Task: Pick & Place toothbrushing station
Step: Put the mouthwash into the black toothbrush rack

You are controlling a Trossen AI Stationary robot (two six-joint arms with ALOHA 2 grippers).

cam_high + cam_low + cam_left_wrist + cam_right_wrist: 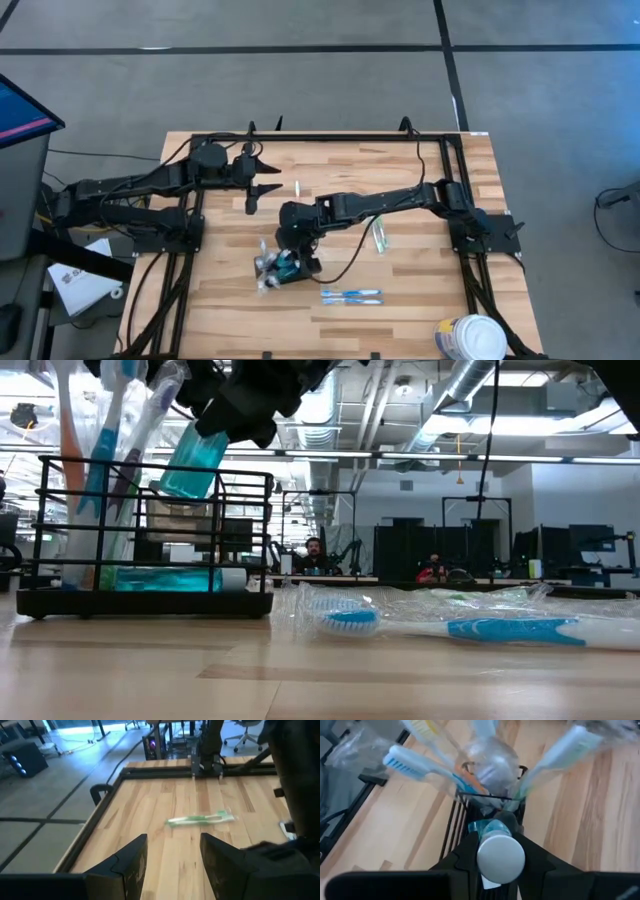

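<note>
Next, my right gripper lets go of the teal bottle inside the black wire rack [291, 268] [485, 844], beside the standing toothbrushes.
The toothbrushing station [150, 575] is a black wire rack near the table's middle, also seen from above [283, 266]. Several toothbrushes [415, 762] stand in its one end, and a teal tube [165, 579] lies along its floor. My right gripper [291, 243] hangs over the rack, shut on a teal bottle [192, 464] with a white cap [501, 858]. My left gripper [264, 178] waits open at the far left, above the table, with nothing between its fingers [134, 857]. My right gripper pinches the teal bottle's upper part, just below the white cap [492, 831], between its two fingers [464, 857]. The fingers slant down from above. The bottle tilts, cap end up; its lower end [178, 486] reaches inside the rack's top rail, clear of the rack's floor.
Two wrapped blue toothbrushes [351, 296] lie near the front of the table, close to the rack. A green wrapped one [379, 236] lies right of centre under the right arm. A white round tub [470, 339] stands at the near right corner. A black frame [320, 137] rims the table.
</note>
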